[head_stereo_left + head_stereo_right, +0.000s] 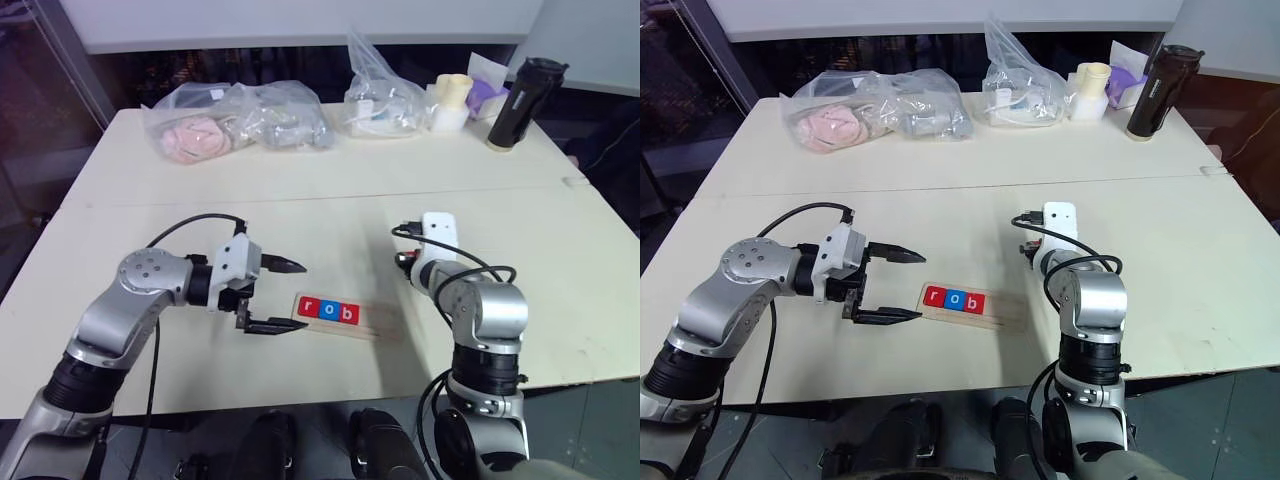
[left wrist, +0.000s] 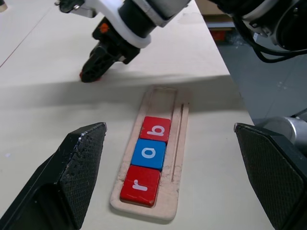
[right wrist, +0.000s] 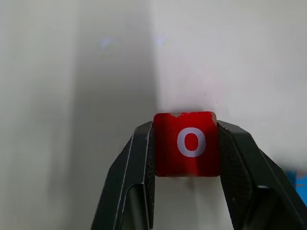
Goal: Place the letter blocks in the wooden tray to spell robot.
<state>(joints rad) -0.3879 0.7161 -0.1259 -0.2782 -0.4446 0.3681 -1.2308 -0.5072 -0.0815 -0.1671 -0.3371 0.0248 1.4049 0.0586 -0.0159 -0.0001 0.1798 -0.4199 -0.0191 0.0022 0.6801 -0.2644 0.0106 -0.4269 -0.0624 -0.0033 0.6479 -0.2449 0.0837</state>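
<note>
The red block o's side facing block b is covered by my right gripper's finger, so I should put the block down and take its near and far sides (image 3: 187,174).
The wooden tray (image 1: 376,325) lies on the table between my two arms. In its left part sit a red block r (image 2: 140,186), a blue block o (image 2: 148,153) and a red block b (image 2: 156,129), side by side; its right part is bare. My left gripper (image 1: 300,295) hovers open just left of the tray's r end, holding nothing. Right of the tray and a little farther back, my right gripper (image 3: 186,127) points down at the table, shut on a red block o (image 3: 191,143). A bit of something blue (image 3: 301,184) shows beside it.
Along the table's far side lie clear plastic bags (image 1: 235,125) with soft items, another bag (image 1: 385,100), a cream cup (image 1: 452,100) and a black bottle (image 1: 512,105). A seam (image 1: 300,195) crosses the tabletop. The front edge (image 1: 250,405) is near my arms.
</note>
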